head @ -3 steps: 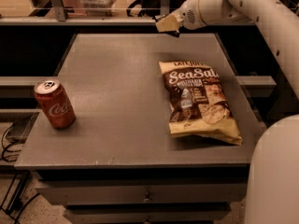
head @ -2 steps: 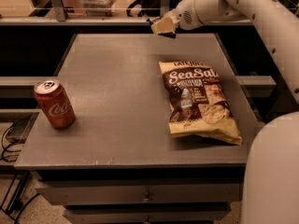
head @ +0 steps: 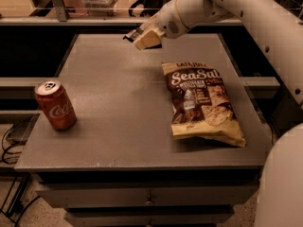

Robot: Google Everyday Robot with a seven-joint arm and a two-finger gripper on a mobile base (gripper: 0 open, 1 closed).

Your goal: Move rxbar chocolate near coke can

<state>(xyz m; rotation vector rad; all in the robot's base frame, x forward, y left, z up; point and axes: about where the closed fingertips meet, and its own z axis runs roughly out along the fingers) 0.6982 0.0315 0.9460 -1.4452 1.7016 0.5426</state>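
Observation:
The robot's gripper needs to release the rxbar chocolate on the table (head: pixel 77 108) beside the coke can, on the can's side facing the chip bag.
The coke can (head: pixel 55 105) is red with white script and a silver top, and stands upright near the table's front left edge. My gripper (head: pixel 143 37) hangs above the back middle of the grey table (head: pixel 118 93), far right of and behind the can. Its pale fingers (head: pixel 148 39) are closed on a small dark flat thing, the rxbar chocolate (head: pixel 131 34). Only the bar's dark end shows, sticking out to the left of the fingers. The bar is held in the air above the table.
A large brown-and-yellow "Sea Salt" chip bag (head: pixel 202 101) lies flat on the right half of the table. My white arm (head: pixel 246 13) reaches in from the upper right. A shelf rail (head: pixel 71 21) runs behind the table, and drawers (head: pixel 149 200) sit below its front edge.
My gripper has moved left and a little toward the front with the bar, from past the table's back right to above its back middle. The can and chip bag have not moved.

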